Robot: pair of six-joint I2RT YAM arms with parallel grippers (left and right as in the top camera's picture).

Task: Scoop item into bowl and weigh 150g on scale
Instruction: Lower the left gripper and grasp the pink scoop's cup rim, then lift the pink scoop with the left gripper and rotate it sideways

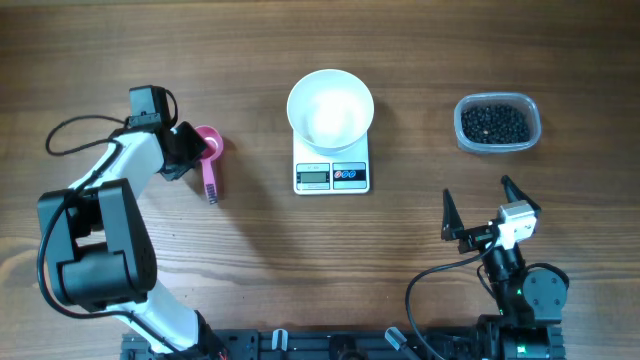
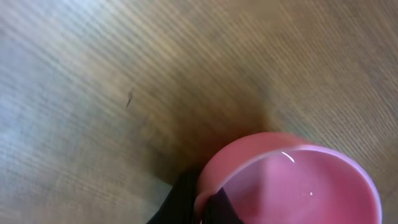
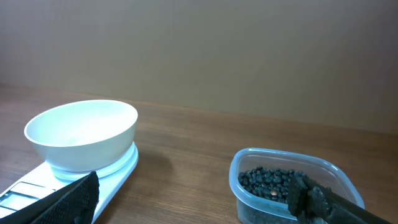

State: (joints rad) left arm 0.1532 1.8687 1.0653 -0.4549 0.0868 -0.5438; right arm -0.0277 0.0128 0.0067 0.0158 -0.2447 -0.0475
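Note:
I need to lift the pink scoop by its rim (image 2: 231, 155) with my left gripper and turn its handle toward my right gripper, because the handle points toward the front edge.
A pink scoop (image 1: 207, 146) lies on the table left of the scale, its handle pointing toward the front edge. My left gripper (image 1: 186, 150) is shut on the scoop's rim. In the left wrist view the rim of the empty pink scoop (image 2: 292, 180) sits pinched between my black fingers (image 2: 180, 202). The white bowl (image 1: 330, 107) stands empty on the white scale (image 1: 332, 176). The black bean-like item (image 1: 494, 122) fills a clear tub. My right gripper (image 1: 478, 192) hangs open near the front right, with nothing between its fingers. From there I see the bowl (image 3: 84, 134) and the item (image 3: 267, 182).
The clear plastic tub (image 1: 531, 128) sits at the back right, about a hand's width right of the scale. In the right wrist view the tub (image 3: 249, 162) is close ahead on the right and the scale's edge (image 3: 121, 171) on the left. Cables trail behind both arm bases.

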